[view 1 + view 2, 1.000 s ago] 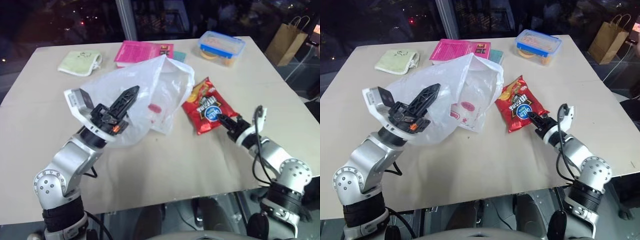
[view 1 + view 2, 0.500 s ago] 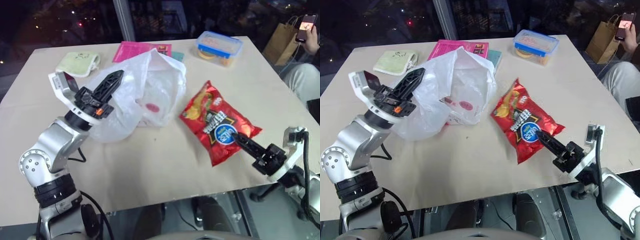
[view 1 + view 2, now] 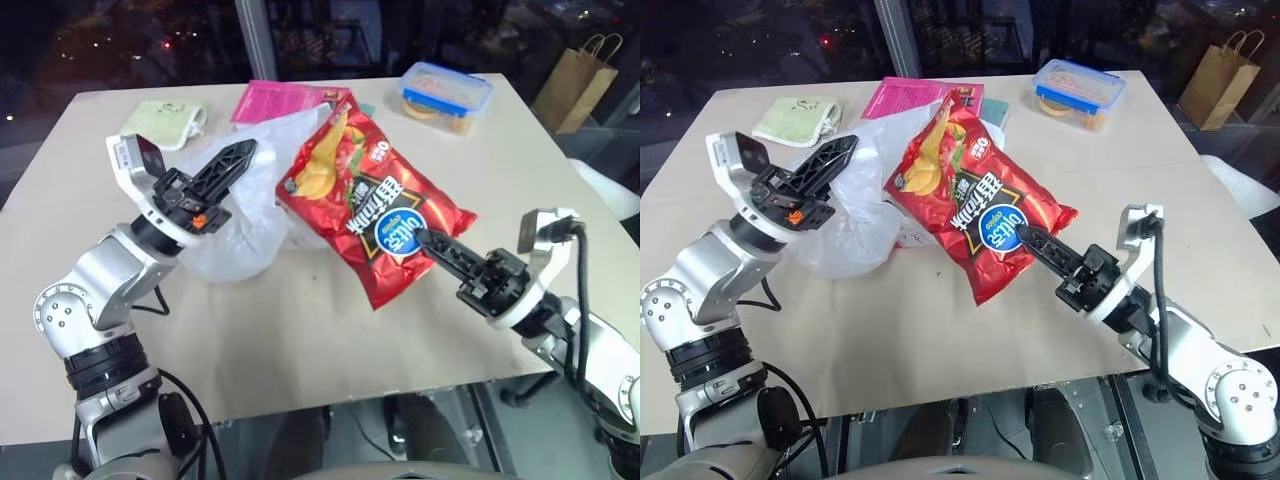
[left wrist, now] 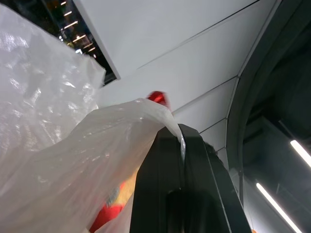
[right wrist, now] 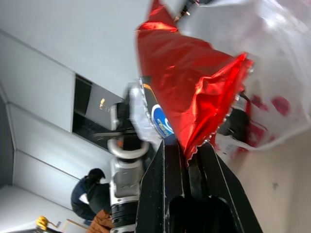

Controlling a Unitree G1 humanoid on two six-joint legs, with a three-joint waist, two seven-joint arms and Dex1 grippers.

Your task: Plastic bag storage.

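My right gripper is going to let go of the red snack packet inside the white plastic bag (image 3: 272, 238), next to the dark bottle.
The plastic bag (image 3: 235, 240), thin, white and translucent, lies crumpled on the table's left half. My left gripper (image 3: 243, 152) is shut on its upper edge and holds that edge up; in the left wrist view the film is pinched between the black fingers (image 4: 160, 165). A glossy red snack packet (image 3: 365, 205) hangs tilted in the air right of the bag and partly in front of it. My right gripper (image 3: 420, 237) is shut on the packet's lower edge, and the right wrist view shows the foil (image 5: 194, 82) clamped at the fingertips.
On the tan table (image 3: 300, 340) a green cloth (image 3: 165, 120) lies at the far left. A pink book (image 3: 275, 98) lies behind the bag. A blue-lidded food box (image 3: 440, 92) sits at the far right. A brown paper bag (image 3: 575, 80) stands beyond the table's right corner.
My right gripper has lifted the red snack packet off the table and carried it left, up against the plastic bag. The left gripper still holds the bag's edge in about the same place.
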